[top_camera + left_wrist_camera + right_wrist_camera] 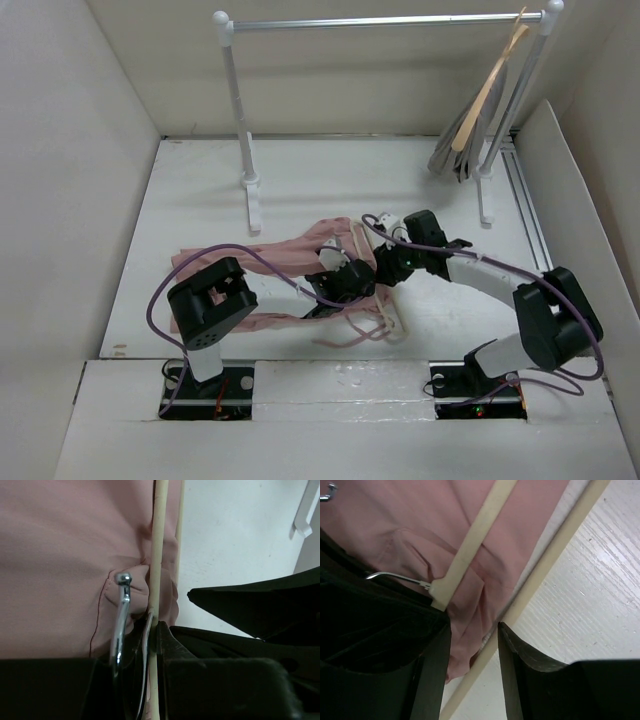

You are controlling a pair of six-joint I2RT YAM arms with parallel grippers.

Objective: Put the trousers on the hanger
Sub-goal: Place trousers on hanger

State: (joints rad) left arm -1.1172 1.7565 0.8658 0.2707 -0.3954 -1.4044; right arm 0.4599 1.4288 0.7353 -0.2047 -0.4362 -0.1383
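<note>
The trousers' end stops short at the hanger's crossbar, so next I take the loose fabric (470,637) with my right gripper and pull it past the crossbar while my left gripper steadies the hanger.
The dusty-pink trousers (275,262) lie spread on the white table and cover the left part of the left wrist view (60,545). The thin cream hanger (158,555) lies over them; its end pokes out near the arms (390,315). My left gripper (155,626) (337,282) is shut on the hanger's bar beside its metal hook (120,615). My right gripper (474,630) (388,266) is open. Between its jaws are the hanger's crossbar (555,545) and a fold of pink fabric (470,625). The hanger's upper arm (470,545) and hook (395,576) lie to its left.
A white clothes rail (380,22) stands at the back on two posts (245,130). At its right end hang a tan wooden hanger (490,85) and a grey garment (455,155). Pale walls close in both sides. My right arm shows dark in the left wrist view (260,605).
</note>
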